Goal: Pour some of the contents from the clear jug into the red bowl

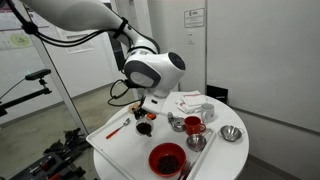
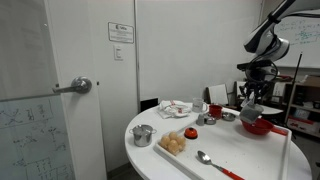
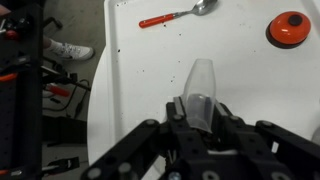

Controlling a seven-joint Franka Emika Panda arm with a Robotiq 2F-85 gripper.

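Next, I set the clear jug on the white table (image 1: 144,145) between the red-handled spoon and red bowl.
My gripper (image 3: 200,110) is shut on the clear jug (image 3: 201,80), a small see-through cup that stands out past the fingertips over the white table. In both exterior views the gripper (image 1: 148,106) (image 2: 251,100) hangs above the table. The red bowl (image 1: 166,158) sits near the table's front edge, apart from the gripper; it also shows in an exterior view (image 2: 258,127) just below and beside the gripper. The bowl is out of the wrist view.
A red-handled spoon (image 3: 178,15) (image 1: 118,128) lies near the table corner. A small orange round item (image 3: 290,28) sits beside it. Metal bowls (image 1: 231,134) (image 1: 196,143) and a red mug (image 1: 194,125) stand beyond the red bowl. A metal bowl (image 2: 143,134) stands near the table edge.
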